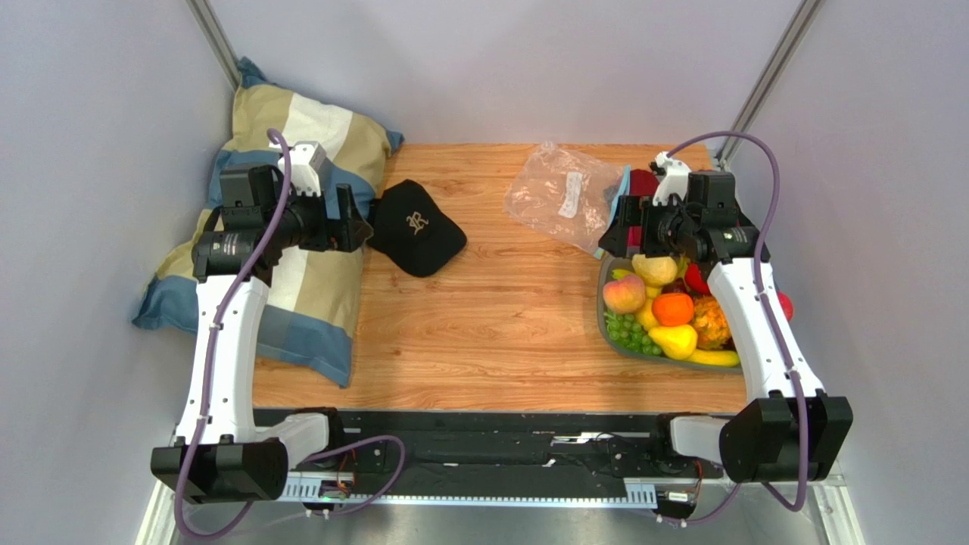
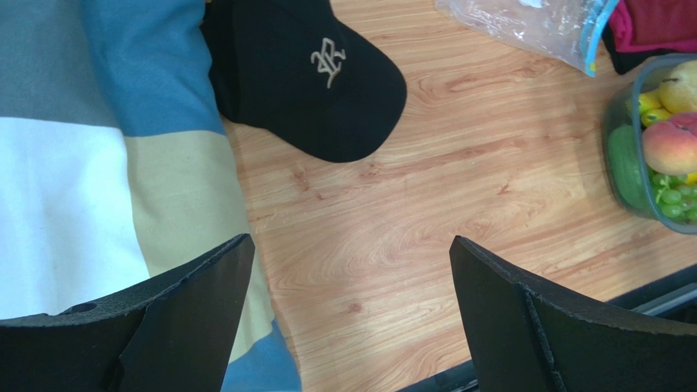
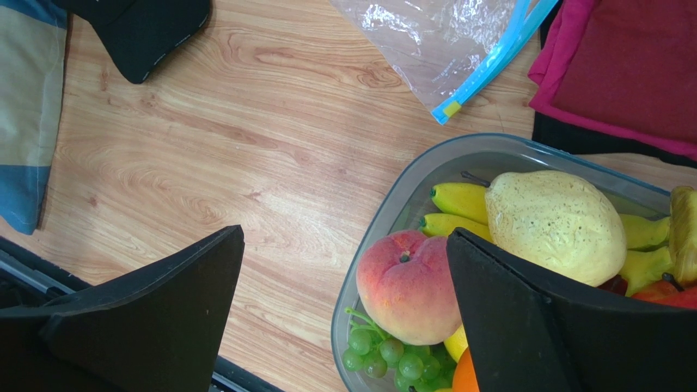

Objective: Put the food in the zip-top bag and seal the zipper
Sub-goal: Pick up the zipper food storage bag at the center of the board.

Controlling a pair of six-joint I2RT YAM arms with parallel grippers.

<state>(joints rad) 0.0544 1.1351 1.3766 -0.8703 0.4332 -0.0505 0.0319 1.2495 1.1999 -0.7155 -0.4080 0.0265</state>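
Observation:
Next, I move my right gripper to the light-blue zipper's middle [image 1: 616, 202] [image 3: 503, 52] on the clear zip-top bag and close it there, lifting the bag's upper layer.
The clear zip-top bag [image 1: 560, 193] lies flat at the back of the table, its light-blue zipper [image 3: 489, 61] along the right edge, with a yellowish end. The food sits in a grey tray [image 1: 605, 321]: a pink-yellow peach [image 3: 405, 286], a pale pear [image 3: 556, 224], bananas [image 3: 458, 200], green grapes [image 3: 384, 351], an orange [image 1: 672, 308]. My right gripper [image 3: 344, 314] is open and empty, high over the tray's left rim. My left gripper [image 2: 348, 306] is open and empty, over the table's left side beside the pillow.
A black cap [image 1: 419, 227] lies left of centre at the back. A striped pillow [image 1: 290, 261] covers the left edge. Red and black cloth [image 3: 622, 65] lies behind the tray, beside the bag's mouth. Bare wood [image 1: 500, 318] lies between the cap and the tray.

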